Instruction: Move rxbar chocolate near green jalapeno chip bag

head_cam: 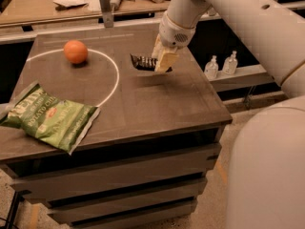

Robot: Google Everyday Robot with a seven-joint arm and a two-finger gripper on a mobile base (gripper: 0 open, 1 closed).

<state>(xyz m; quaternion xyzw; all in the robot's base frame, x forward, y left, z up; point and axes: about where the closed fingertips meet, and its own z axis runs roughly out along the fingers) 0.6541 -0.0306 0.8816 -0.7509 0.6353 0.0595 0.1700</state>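
Note:
The robot's gripper should release the rxbar chocolate on the table point(97, 85) between the orange fruit and the green jalapeno chip bag. The rxbar chocolate now hangs a little above the table.
The rxbar chocolate point(143, 62), a small dark-wrapped bar, is held by one end in my gripper point(161, 61) and hangs a little above the dark table, with its shadow on the top below. The gripper's pale fingers point(165, 59) are closed on the bar's right end. The green jalapeno chip bag point(49, 120) lies flat at the table's front left corner, well to the left and nearer than the bar.
An orange fruit point(76, 51) sits at the back left inside a white painted circle point(113, 84). The table's right edge point(213, 97) drops off beside two small bottles point(221, 66) on a lower shelf. A cluttered bench point(71, 4) runs behind.

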